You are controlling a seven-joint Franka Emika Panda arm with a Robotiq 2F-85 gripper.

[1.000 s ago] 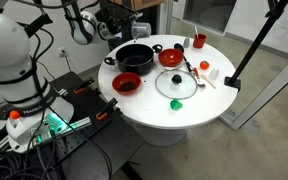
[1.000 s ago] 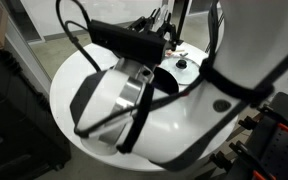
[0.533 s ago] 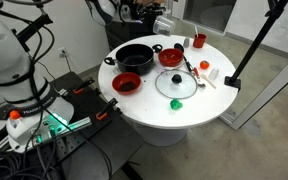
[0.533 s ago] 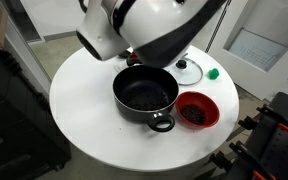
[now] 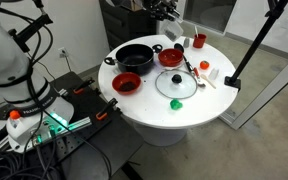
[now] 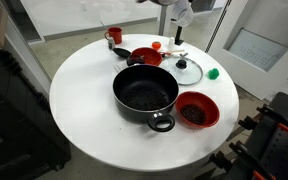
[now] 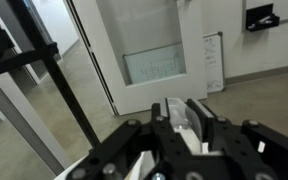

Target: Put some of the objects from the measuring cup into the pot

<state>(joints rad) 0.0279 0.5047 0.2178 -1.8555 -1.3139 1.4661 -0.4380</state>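
My gripper is going to release the measuring cup on the white table's bare rim [image 5: 209,98] past the glass lid, toward the black stand pole.
The black pot [image 5: 136,57] with black handles stands on the round white table [image 5: 154,115]; it also shows in an exterior view [image 6: 144,93], with small dark bits on its bottom. My gripper [image 6: 178,10] is high above the table's far side, also seen at the top of an exterior view [image 5: 167,10]. In the wrist view my gripper [image 7: 179,108] is shut on the pale translucent measuring cup [image 7: 176,120], tilted toward the room's wall and door. The cup shows as a pale shape [image 6: 185,14] at the fingers. Its contents are hidden.
Two red bowls [image 6: 194,111] [image 6: 147,56] flank the pot. A glass lid [image 6: 187,70] lies beside a small green piece [image 6: 212,73]. A red cup [image 6: 114,35] stands at the table's far edge. A black stand pole [image 5: 252,45] rises beside the table.
My arm has swung up and away from over the pot to the table's far side. It no longer blocks the exterior view, so the pot and bowls now show.
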